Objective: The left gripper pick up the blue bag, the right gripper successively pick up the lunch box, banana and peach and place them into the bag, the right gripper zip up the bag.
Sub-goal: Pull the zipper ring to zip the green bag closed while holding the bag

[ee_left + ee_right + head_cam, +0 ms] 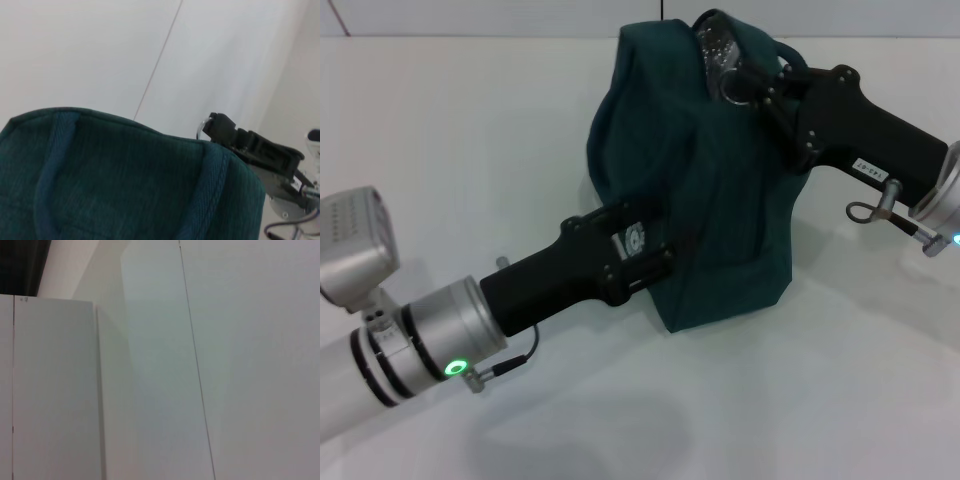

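Note:
I see the blue bag's opening gaping by the ring pull while my left gripper sits low on the bag, so next I take the bag's side higher [618, 180] and pull.
The blue bag [720, 200] stands bulging on the white table, and its teal fabric fills the lower part of the left wrist view [125, 180]. My left gripper [665, 262] reaches in from the lower left and is open at the bag's near side fabric. At the bag's top, my right gripper [767, 82] comes in from the right and is shut at the metal ring pull [733, 92] of the zipper, beside a strip of silver lining [715, 50]. The left wrist view also shows this right gripper [214, 124] at the ring pull [201, 131]. The lunch box, banana and peach are out of view.
The white table [470, 150] spreads around the bag, with its back edge meeting a pale wall [470, 15]. The right wrist view holds only white wall panels [225, 365] and a dark corner [20, 265].

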Available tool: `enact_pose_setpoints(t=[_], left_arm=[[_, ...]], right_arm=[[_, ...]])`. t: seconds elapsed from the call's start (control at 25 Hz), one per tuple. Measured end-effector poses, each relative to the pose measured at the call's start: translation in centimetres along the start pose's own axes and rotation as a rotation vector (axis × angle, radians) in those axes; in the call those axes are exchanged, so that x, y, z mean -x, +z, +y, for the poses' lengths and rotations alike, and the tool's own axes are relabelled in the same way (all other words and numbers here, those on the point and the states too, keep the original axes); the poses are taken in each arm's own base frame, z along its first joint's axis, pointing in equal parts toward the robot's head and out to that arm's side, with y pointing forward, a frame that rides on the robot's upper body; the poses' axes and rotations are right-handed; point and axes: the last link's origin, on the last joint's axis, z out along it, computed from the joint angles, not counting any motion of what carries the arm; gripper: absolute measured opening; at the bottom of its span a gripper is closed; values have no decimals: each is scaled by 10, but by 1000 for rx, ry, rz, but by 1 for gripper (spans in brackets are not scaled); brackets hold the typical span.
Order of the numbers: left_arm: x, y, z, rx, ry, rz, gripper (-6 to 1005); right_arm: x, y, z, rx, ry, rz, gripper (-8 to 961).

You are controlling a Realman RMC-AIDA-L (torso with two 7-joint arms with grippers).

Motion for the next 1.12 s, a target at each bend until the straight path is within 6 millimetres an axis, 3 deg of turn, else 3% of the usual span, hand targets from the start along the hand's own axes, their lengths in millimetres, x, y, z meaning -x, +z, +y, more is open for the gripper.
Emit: enact_pose_setpoints(t=[0.16, 0.64, 1.12], left_arm=[[-5, 11, -1, -1, -12, 26, 667], [-9, 16, -14, -93, -33, 59, 641], [-10, 17, -19, -121, 3, 50, 187]], right_arm=[[-1, -1, 0, -3, 1, 1, 12], [-1, -3, 1, -6, 2, 2, 11], [0, -4, -1, -15, -9, -7, 11]])
